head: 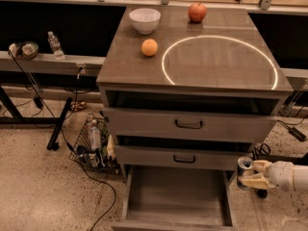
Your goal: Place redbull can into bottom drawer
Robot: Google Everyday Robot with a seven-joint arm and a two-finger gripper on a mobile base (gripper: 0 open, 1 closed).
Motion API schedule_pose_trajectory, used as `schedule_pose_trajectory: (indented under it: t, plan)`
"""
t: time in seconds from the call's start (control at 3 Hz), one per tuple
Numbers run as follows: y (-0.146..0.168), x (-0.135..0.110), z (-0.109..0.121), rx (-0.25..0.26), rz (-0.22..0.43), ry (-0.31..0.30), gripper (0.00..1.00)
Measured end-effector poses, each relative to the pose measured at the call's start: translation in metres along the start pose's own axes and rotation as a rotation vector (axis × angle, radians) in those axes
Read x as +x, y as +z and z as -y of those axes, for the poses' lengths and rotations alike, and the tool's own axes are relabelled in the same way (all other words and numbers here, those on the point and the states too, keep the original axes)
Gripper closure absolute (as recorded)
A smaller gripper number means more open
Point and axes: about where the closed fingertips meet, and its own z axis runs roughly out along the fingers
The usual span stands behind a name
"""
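Next, my gripper releases the redbull can, now held upright beside the cabinet, on the bottom drawer's bare inside (201, 194), toward the side closest to my arm.
The redbull can (244, 172) is a slim silver-and-blue can, upright, held in my gripper (252, 173) at the lower right of the camera view. The gripper's pale fingers (255, 181) are shut on it from the right. The can hangs just right of the cabinet, beside the right back end of the open bottom drawer (176, 196), level with the middle drawer's front. The bottom drawer is pulled out, and its flat floor is bare.
On the cabinet top (216, 66) stand a white bowl (145, 19), an orange (149, 47) and an apple (197, 12). The two upper drawers (188, 124) have black handles. A wire basket (94, 146) and cables lie on the floor left. A water bottle (55, 44) stands on the left shelf.
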Motion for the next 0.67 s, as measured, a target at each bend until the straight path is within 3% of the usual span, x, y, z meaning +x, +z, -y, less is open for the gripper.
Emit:
schedule_pose_trajectory:
  t: [0.33,0.67]
  plan:
    - [0.026,0.033,-0.004,0.01,0.02,0.05,1.0]
    - [0.08,0.095,-0.008,0.027,0.074,0.075,1.0]
